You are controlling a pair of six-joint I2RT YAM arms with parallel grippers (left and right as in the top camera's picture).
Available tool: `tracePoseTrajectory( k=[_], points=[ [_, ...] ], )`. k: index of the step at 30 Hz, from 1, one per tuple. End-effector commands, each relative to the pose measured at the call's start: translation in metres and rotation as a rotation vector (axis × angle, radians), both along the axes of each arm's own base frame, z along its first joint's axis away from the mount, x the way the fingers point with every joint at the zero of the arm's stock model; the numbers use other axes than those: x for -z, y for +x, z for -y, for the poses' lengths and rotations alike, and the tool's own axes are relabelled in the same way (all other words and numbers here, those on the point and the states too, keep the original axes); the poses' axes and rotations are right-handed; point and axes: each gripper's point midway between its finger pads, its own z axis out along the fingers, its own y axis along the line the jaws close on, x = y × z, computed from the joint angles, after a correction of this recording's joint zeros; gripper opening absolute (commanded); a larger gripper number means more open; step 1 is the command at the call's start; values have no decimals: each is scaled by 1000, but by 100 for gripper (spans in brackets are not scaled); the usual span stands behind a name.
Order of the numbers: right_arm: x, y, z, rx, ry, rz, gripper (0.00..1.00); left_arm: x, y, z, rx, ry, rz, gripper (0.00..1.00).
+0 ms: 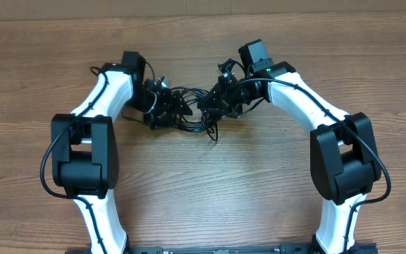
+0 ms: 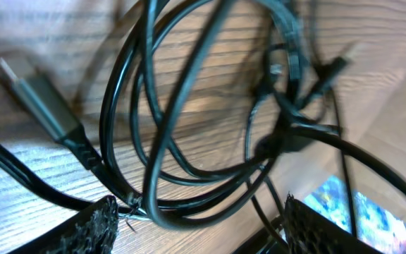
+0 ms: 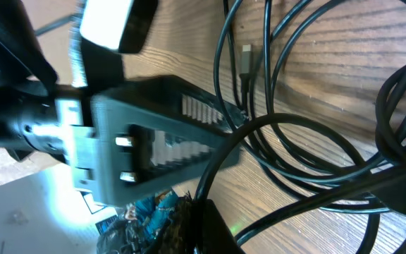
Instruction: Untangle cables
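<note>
Next, I pull the black cable with my right gripper over the bare wood (image 1: 242, 125) beside the tangle, toward my right arm.
A tangle of thin black cables (image 1: 191, 113) lies on the wooden table between my two grippers. In the left wrist view their loops (image 2: 164, 141) cross over one another, and a silver-tipped plug (image 2: 39, 86) lies at the left. My left gripper (image 2: 199, 227) is part open, its fingers (image 2: 94, 229) apart on either side of the lowest loops, holding nothing. My right gripper (image 3: 206, 220) is shut on one cable (image 3: 220, 166) that rises from between its fingers. A small plug (image 3: 246, 56) lies on the wood further off. From overhead the grippers (image 1: 173, 109) (image 1: 208, 104) nearly meet.
The wooden table (image 1: 210, 197) reaches to a far edge at the top of the overhead view. Both white arms (image 1: 83, 155) (image 1: 344, 162) curve in from the near side. My left gripper's grey finger (image 3: 161, 137) sits very close in the right wrist view.
</note>
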Motion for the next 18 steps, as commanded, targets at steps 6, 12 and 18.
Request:
tracePoseTrajectory(
  k=[6, 12, 18],
  points=[
    [-32, 6, -3, 2, 55, 51, 4, 53, -12, 4, -191, 84, -124, 75],
    [-33, 6, -3, 2, 57, 51, 4, 59, -1, 19, -163, 73, -26, 24],
    [-56, 0, -8, -59, 199, 43, 4, 78, -3, -10, -165, 287, 4, 4]
  ],
)
